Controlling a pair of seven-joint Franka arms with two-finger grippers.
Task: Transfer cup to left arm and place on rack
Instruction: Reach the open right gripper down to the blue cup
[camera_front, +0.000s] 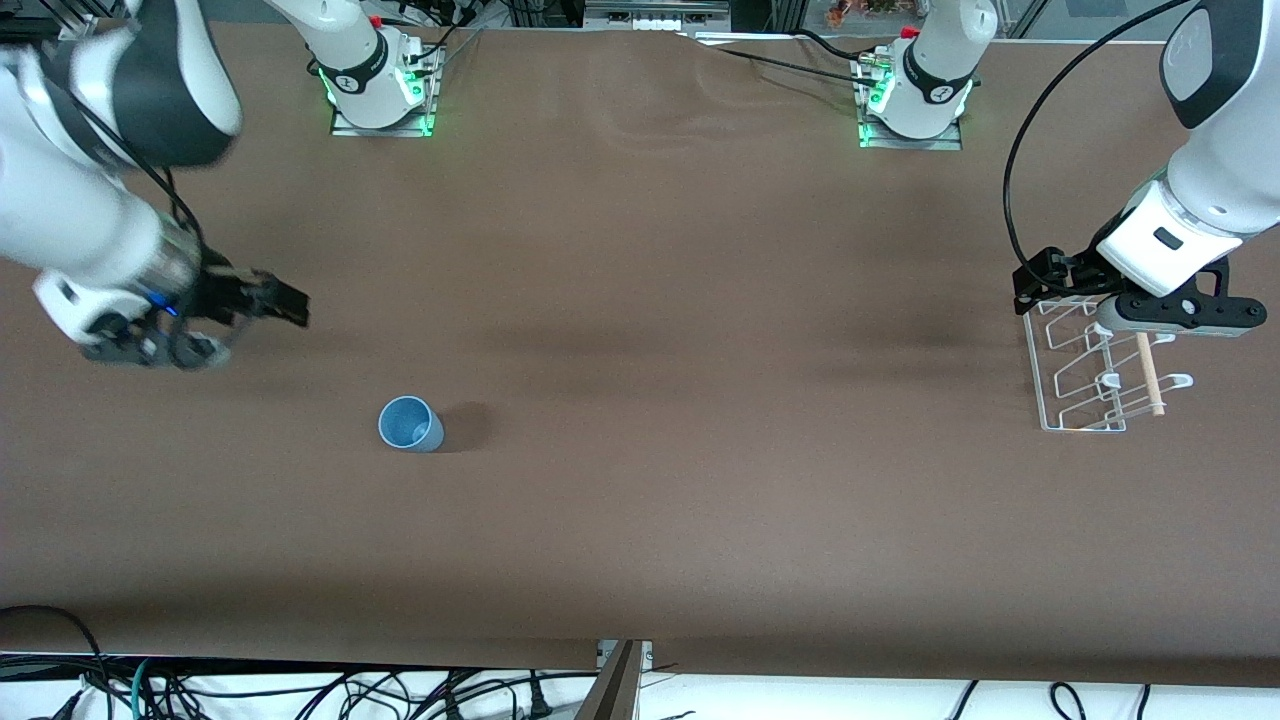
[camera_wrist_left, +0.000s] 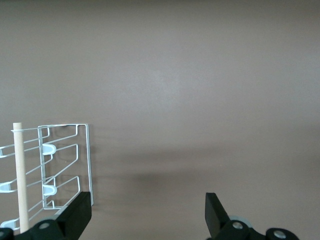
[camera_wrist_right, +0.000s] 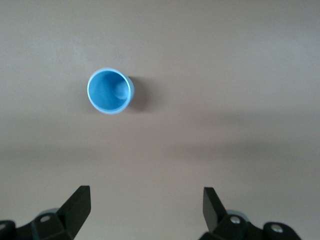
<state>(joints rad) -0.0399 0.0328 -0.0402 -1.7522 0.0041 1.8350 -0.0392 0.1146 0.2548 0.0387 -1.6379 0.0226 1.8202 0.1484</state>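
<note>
My right gripper should go to the light-blue cup next. It should then close on the cup's rim (camera_front: 415, 445) (camera_wrist_right: 128, 101), with one finger inside and the other outside.
The light-blue cup (camera_front: 410, 424) stands upright, mouth up, on the brown table toward the right arm's end. It also shows in the right wrist view (camera_wrist_right: 110, 91). My right gripper (camera_front: 275, 300) hangs open and empty over bare table, apart from the cup; its open jaws show in the right wrist view (camera_wrist_right: 146, 202). The white wire rack (camera_front: 1085, 375) with its wooden dowel (camera_front: 1150, 375) sits at the left arm's end. My left gripper (camera_front: 1040, 278) is open and empty over the rack's edge. The left wrist view shows that gripper (camera_wrist_left: 148, 207), the rack (camera_wrist_left: 65, 165) and the dowel (camera_wrist_left: 20, 175).
The two arm bases (camera_front: 380, 80) (camera_front: 915, 95) stand along the table's edge farthest from the front camera. A black cable (camera_front: 1020, 170) loops beside the left arm. Loose cables (camera_front: 300, 690) lie below the table's front edge.
</note>
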